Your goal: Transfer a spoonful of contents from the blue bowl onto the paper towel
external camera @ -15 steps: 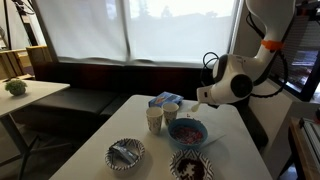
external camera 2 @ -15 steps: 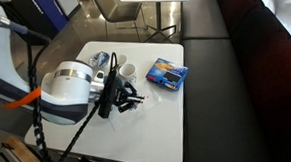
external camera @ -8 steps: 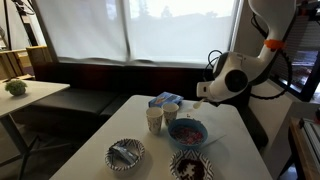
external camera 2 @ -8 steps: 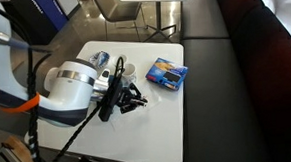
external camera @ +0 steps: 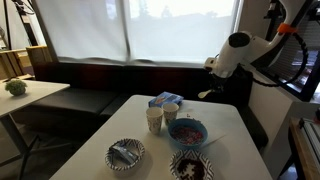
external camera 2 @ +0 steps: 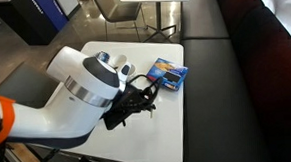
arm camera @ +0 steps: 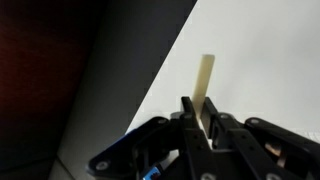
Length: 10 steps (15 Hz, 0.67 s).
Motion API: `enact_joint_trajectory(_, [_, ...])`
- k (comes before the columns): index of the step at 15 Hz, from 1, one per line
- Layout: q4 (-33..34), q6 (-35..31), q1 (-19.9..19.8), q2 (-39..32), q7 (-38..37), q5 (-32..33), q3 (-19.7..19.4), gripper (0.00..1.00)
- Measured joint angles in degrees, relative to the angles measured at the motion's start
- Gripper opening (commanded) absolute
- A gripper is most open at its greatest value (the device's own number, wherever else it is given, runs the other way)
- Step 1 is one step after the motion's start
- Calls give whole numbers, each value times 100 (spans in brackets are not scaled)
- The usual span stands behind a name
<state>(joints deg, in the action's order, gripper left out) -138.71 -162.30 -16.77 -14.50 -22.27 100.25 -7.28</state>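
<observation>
Next, I open my gripper to let go of the pale spoon on the white tabletop (external camera: pixel 208 111) behind the blue bowl, near the dark bench.
The blue bowl (external camera: pixel 187 131), pinkish-red inside with loose bits, stands on the white table near the right of the group of dishes. My gripper (external camera: pixel 211 66) hangs high above and behind the bowl, well clear of it. In the wrist view the jaws (arm camera: pixel 197 112) are shut on a pale spoon handle (arm camera: pixel 205 75) that sticks out over the tabletop; the spoon's bowl end is hidden. The gripper also shows in an exterior view (external camera 2: pixel 144 95), where my arm hides the blue bowl. I can just make out the paper towel against the white tabletop, by the right side of the blue bowl.
Two paper cups (external camera: pixel 153 119) and a blue-and-white carton (external camera: pixel 163 100), also seen in an exterior view (external camera 2: pixel 166 72), stand behind the blue bowl. A grey-and-white bowl (external camera: pixel 125 153) and a dark patterned bowl (external camera: pixel 190 165) are at the front. A dark bench (external camera: pixel 90 80) runs behind the table.
My gripper has risen from just above the blue bowl and moved up and back, with the spoon still in it. The dishes have not moved.
</observation>
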Motion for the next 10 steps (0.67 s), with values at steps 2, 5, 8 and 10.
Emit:
enact_joint_trajectory(2, [71, -557, -323, -18, 187, -363, -231, 3])
enact_joint_trajectory(5, [94, -1267, -721, -186, 365, -981, -420, 3])
enact_joint_trajectory(8, [103, -1830, -980, -526, 389, -1676, -428, 3])
enact_joint_trajectory(10, [111, -2131, -1125, -812, 396, -2177, -366, 3])
